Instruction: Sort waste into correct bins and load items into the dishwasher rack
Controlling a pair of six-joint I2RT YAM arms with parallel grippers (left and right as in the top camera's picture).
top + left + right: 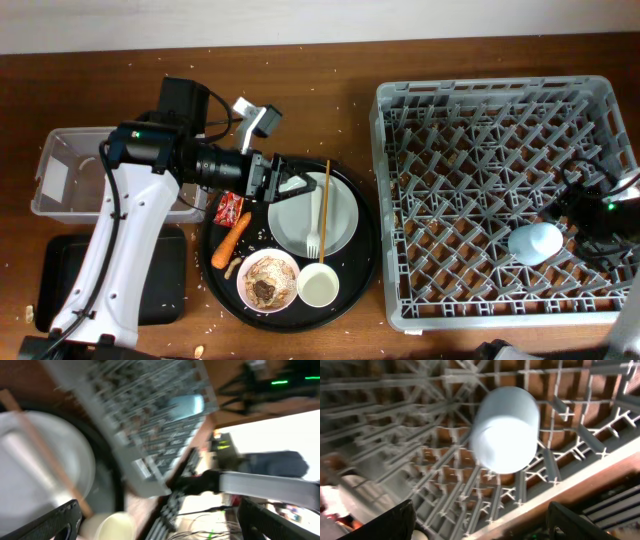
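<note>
The white cup on the round black tray is next for my left gripper, which should go to it and close on the cup's rim (pixel 316 266) (pixel 101 522).
My left gripper (pixel 285 183) is open and empty over the pale round plate (pixel 340 225) on the round black tray. A white fork (pixel 313 228) and a wooden chopstick (pixel 325 195) lie on the plate. The red wrapper (pixel 231 207), carrot (pixel 231 240), smeared bowl (pixel 268 279) and white cup (pixel 318 286) sit on the tray. The light-blue cup (pixel 535 243) lies in the grey rack (pixel 480 110). My right gripper (pixel 572 215) is open and empty just beside it. The blurred left wrist view shows my open jaws (pixel 160 522), the plate (pixel 30 465), the chopstick (pixel 42 450) and the white cup (pixel 112 527). The right wrist view shows the blue cup (pixel 505 430) beyond my open jaws (pixel 482 520). The tissue is out of view.
The clear tub (pixel 55 165) stands at the far left with the flat black tray (pixel 55 275) in front of it, partly under my left arm. The round black tray (pixel 365 255) lies between them and the rack. Crumbs are scattered on the wooden table.
</note>
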